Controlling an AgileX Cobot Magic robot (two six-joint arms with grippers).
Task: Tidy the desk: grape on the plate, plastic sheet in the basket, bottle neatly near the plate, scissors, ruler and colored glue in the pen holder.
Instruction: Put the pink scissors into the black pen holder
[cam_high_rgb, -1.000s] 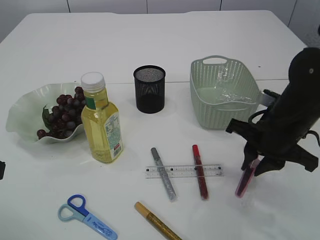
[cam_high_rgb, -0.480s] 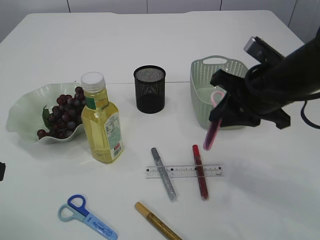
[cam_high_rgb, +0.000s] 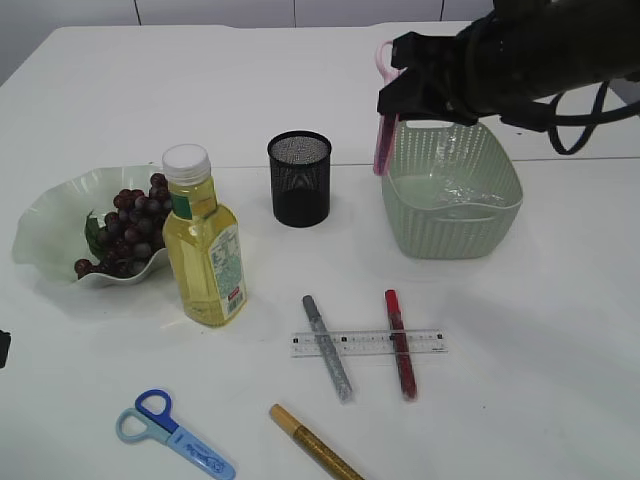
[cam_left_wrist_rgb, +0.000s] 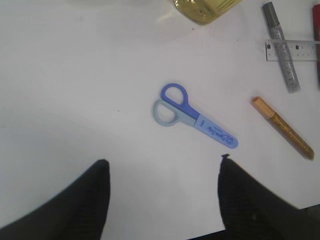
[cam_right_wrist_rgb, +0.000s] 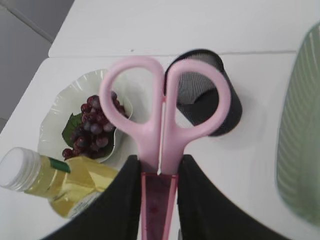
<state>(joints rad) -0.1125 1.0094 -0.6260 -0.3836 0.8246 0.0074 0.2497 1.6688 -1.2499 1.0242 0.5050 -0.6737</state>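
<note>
My right gripper needs to let go of the pink scissors inside the black mesh pen holder (cam_high_rgb: 298, 157) (cam_right_wrist_rgb: 199, 82) between the oil bottle and green basket.
My right gripper (cam_high_rgb: 390, 90) is shut on pink scissors (cam_high_rgb: 382, 140) (cam_right_wrist_rgb: 162, 125) and holds them upright in the air, right of the black mesh pen holder (cam_high_rgb: 299, 178) (cam_right_wrist_rgb: 220, 107) and at the basket's left edge. Grapes (cam_high_rgb: 125, 230) lie on the pale plate (cam_high_rgb: 40, 225). The oil bottle (cam_high_rgb: 203, 240) stands next to the plate. A clear plastic sheet (cam_high_rgb: 450, 185) lies in the green basket (cam_high_rgb: 450, 235). A ruler (cam_high_rgb: 368, 342), silver (cam_high_rgb: 327, 347), red (cam_high_rgb: 400, 342) and gold (cam_high_rgb: 310, 440) glue sticks and blue scissors (cam_high_rgb: 172, 432) (cam_left_wrist_rgb: 192, 115) lie on the table. My left gripper (cam_left_wrist_rgb: 162, 167) is open above the table near the blue scissors.
The silver and red glue sticks lie across the ruler. The gold glue stick (cam_left_wrist_rgb: 282, 127) lies right of the blue scissors in the left wrist view. The table's far half is bare white surface.
My right gripper lifted the pink scissors off the table at the right and carried them up and left to beside the pen holder. The left arm has moved slightly toward the front.
</note>
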